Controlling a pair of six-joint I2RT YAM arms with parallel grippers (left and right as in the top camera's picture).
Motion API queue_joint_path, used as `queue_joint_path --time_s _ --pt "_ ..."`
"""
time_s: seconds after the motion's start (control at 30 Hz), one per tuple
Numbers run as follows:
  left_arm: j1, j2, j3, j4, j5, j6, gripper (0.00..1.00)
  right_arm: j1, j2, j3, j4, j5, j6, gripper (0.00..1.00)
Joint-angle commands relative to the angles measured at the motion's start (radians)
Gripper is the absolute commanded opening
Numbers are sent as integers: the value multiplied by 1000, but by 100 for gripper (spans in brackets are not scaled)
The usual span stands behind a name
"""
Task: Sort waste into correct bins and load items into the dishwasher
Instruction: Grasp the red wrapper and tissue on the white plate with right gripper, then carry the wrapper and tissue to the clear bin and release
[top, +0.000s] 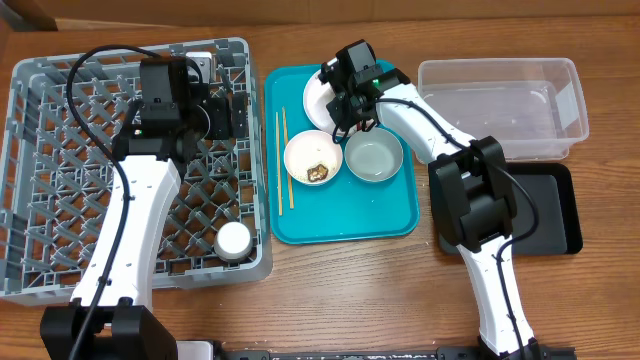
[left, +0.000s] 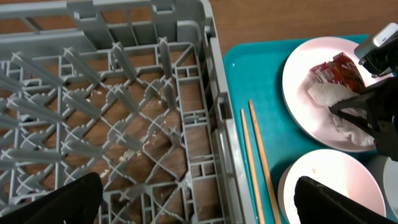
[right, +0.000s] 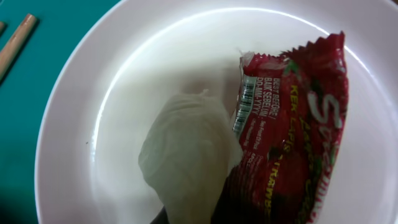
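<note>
Next, my right gripper releases the crumpled white napkin onto the bottom of the clear tub, a little toward the teal tray (top: 483, 118).
The white plate (top: 318, 100) on the teal tray holds a crumpled white napkin (right: 186, 155) and the red-and-white snack wrapper (right: 292, 124). My right gripper (top: 347, 105) is down on the plate, and its fingers look closed on the napkin. It also shows in the left wrist view (left: 364, 112). One bowl (top: 313, 158) holds rice-like scraps with brown bits, and the other bowl (top: 373, 155) looks empty. The chopsticks (top: 282, 160) lie along the tray's left side. My left gripper (left: 199, 205) is open and empty above the grey dish rack (top: 60, 150), near its right wall.
The teal tray (top: 340, 225) sits mid-table. The clear tub (top: 500, 105) stands at the far right, with the black tray (top: 545, 210) in front of it. A small white cup (top: 234, 240) stands in the rack's front right corner.
</note>
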Motion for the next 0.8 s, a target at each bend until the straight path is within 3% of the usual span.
queue_joint_path --time_s 0.0,0.33,0.6,0.77 --pt "6 -28 23 27 -10 -9 100 -13 -75 109 -32 44 80 4" --pt "6 -28 23 37 -10 -9 100 -158 -245 529 -508 115 406 4" --pt "6 -28 23 37 -10 -10 100 -361 -285 541 -868 54 609 4" --pt "6 -28 23 37 -6 -13 100 -433 -283 513 -919 44 625 4"
